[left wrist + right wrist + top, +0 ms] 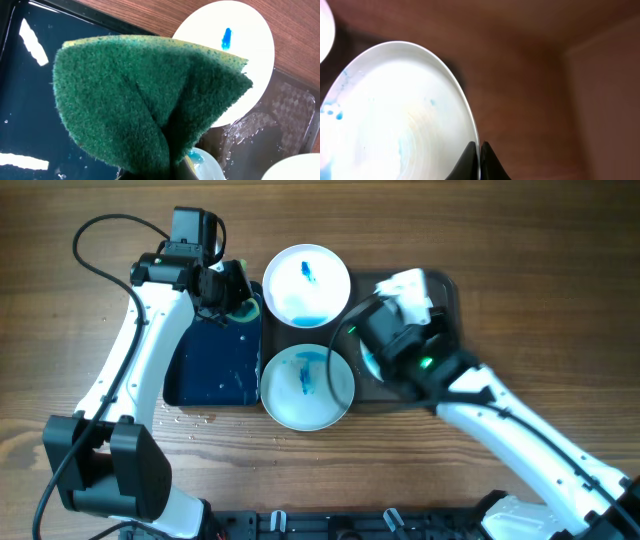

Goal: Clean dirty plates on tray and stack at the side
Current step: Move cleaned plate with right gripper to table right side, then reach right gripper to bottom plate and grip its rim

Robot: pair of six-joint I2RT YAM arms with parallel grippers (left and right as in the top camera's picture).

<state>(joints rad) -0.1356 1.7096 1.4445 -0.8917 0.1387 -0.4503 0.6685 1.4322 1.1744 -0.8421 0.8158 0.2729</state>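
Note:
The tilted white plate will go from my right gripper onto the bare table [505, 340] beside the dark tray, away from the basin. That plate is now held tilted over the tray.
My left gripper [235, 298] is shut on a green sponge [145, 100] and holds it above the right edge of the dark blue water basin [205, 365]. The sponge hides the jaws in the left wrist view. Two white plates with blue stains lie on the left part of the dark tray [450, 295]: one at the back [306, 285], also in the left wrist view [240, 60], and one at the front [306, 387]. My right gripper [479, 150] is shut on the rim of a third white plate [395, 115], tilted over the tray. In the overhead view my arm hides most of that plate.
The basin [25, 100] holds water. The tray surface [280, 115] is wet with drops. Bare wooden table [560, 300] lies to the right of the tray and along the front. The left arm's cable loops at the back left.

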